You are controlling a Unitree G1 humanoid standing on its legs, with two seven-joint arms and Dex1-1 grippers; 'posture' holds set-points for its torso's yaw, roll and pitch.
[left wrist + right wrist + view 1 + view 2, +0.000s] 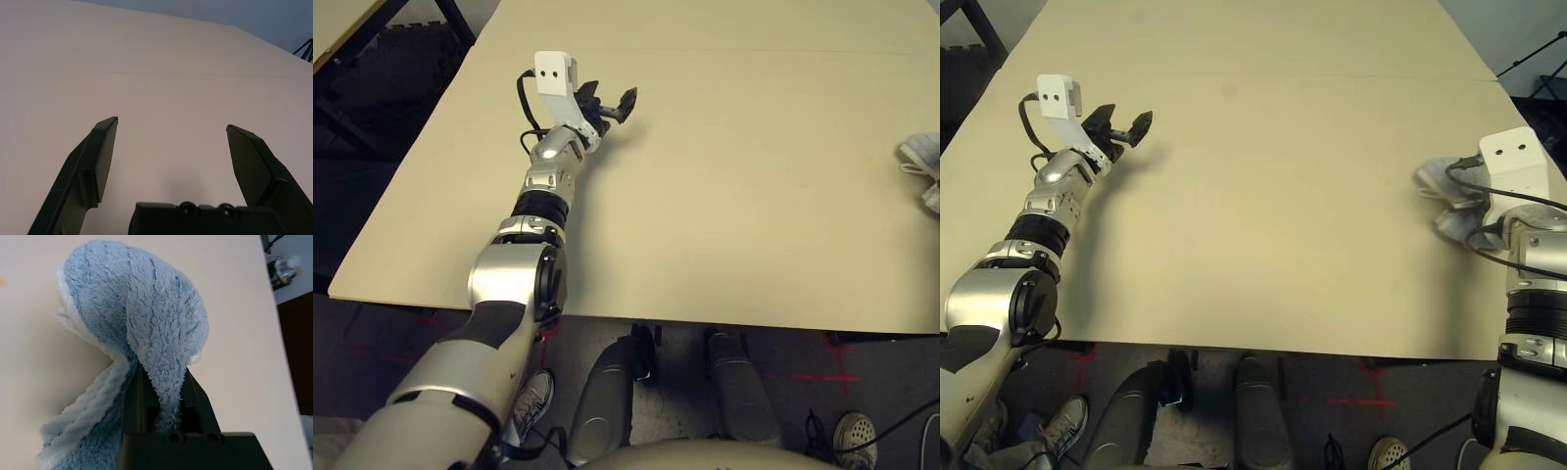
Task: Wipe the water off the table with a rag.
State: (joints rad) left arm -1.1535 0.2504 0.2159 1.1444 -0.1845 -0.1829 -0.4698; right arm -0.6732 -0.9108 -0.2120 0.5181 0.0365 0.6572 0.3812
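Note:
Next, I put the rag down on the cream table (pixel 893 164) by the tiny orange speck with my right gripper.
The light blue-grey rag (pixel 142 308) lies bunched on the cream table (pixel 1283 274) near its right edge, also seen as the rag (pixel 1438 186) from the head. My right gripper (pixel 164 376) is shut on a fold of the rag, which rises between its fingers. A tiny orange speck sits on the table just past the rag. My left gripper (pixel 1126 125) hovers low over the far left of the table, open with nothing between its fingers (pixel 102 147).
The table's left edge runs close beside my left arm, with dark frames (pixel 401 59) beyond it. Its right edge lies just past the rag. A seam (pixel 1263 76) crosses the tabletop at the back. Shoes and floor show under the near edge.

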